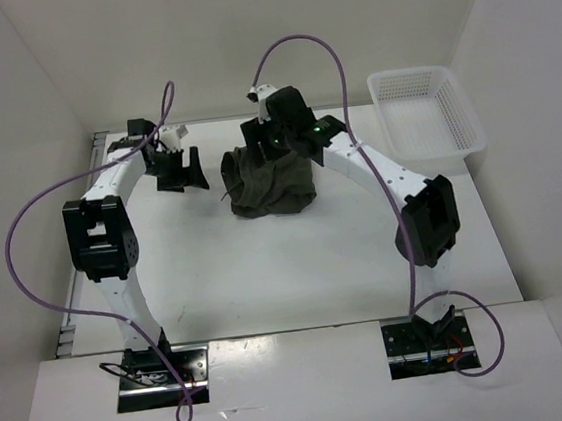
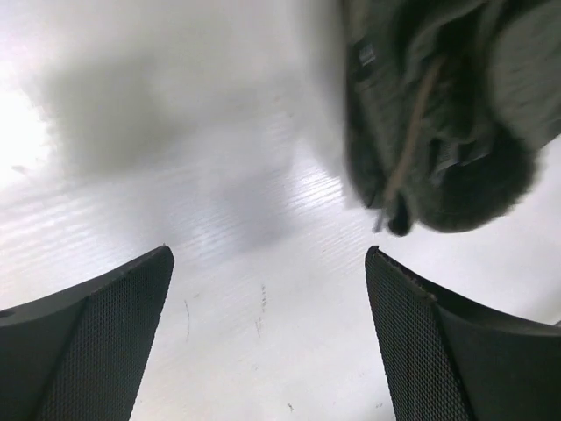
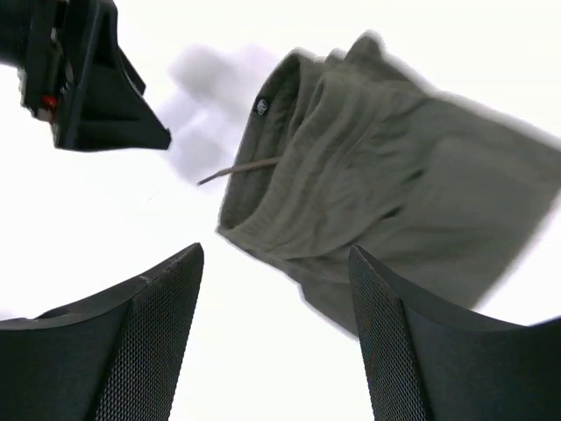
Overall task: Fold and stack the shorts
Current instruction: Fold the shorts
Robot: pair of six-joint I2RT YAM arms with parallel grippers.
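The shorts' waistband end lies crooked, so next my left gripper takes its far corner (image 1: 229,159) and straightens it while my right gripper steadies the opposite side.
The dark olive-green shorts (image 1: 270,183) lie crumpled in a heap at the far middle of the table. Their waistband and drawstring show in the right wrist view (image 3: 368,184) and, blurred, at the top right of the left wrist view (image 2: 438,123). My left gripper (image 1: 180,171) is open and empty, just left of the shorts, above bare table (image 2: 268,263). My right gripper (image 1: 271,136) is open and empty, over the far edge of the shorts; the cloth lies between and beyond its fingers (image 3: 412,351).
A white plastic mesh basket (image 1: 426,115) stands at the far right of the table. White walls close in the table on the left, back and right. The left gripper shows at the top left of the right wrist view (image 3: 88,79).
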